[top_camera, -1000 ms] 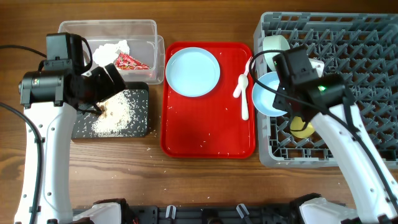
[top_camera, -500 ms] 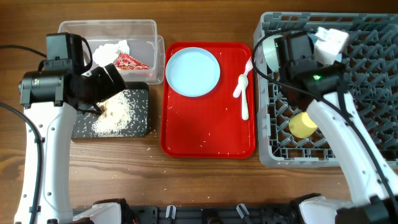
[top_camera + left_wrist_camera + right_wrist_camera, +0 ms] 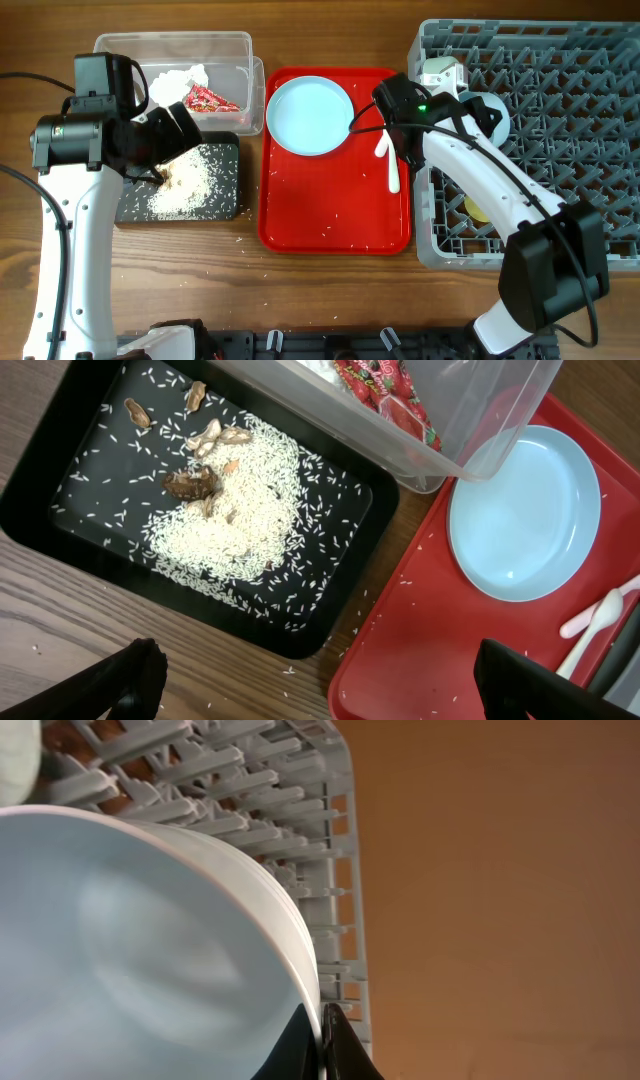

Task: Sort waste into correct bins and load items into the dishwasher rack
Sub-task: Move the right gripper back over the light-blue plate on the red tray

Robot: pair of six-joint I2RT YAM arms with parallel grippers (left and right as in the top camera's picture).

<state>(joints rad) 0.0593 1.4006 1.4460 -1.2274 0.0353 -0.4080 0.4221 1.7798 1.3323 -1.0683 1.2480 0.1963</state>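
The robot's right gripper will release the pale blue bowl in the grey rack (image 3: 456, 147) between the pale green cup and the yellow cup.
My right gripper (image 3: 322, 1030) is shut on the rim of a pale blue bowl (image 3: 140, 940), which it holds tipped on edge over the grey dishwasher rack (image 3: 560, 60) near its left side. A pale green cup (image 3: 441, 72) stands in the rack's back left corner. A yellow cup (image 3: 476, 210) lies in the rack, partly under the right arm. The pale blue plate (image 3: 311, 115) and white spoon (image 3: 391, 160) rest on the red tray (image 3: 335, 225). My left gripper (image 3: 325, 690) hangs open above the black tub (image 3: 60, 510) of rice and brown bits (image 3: 230, 510).
The clear tub (image 3: 228, 45) behind the black one holds crumpled tissue (image 3: 180, 78) and the red wrapper (image 3: 210, 98). Loose grains are scattered over the tray and the wooden table (image 3: 330, 300). The right arm (image 3: 470, 170) reaches across the rack's left wall.
The right arm has carried the bowl from the rack's left front edge farther back over the rack and turned it on edge. The left arm has not moved.
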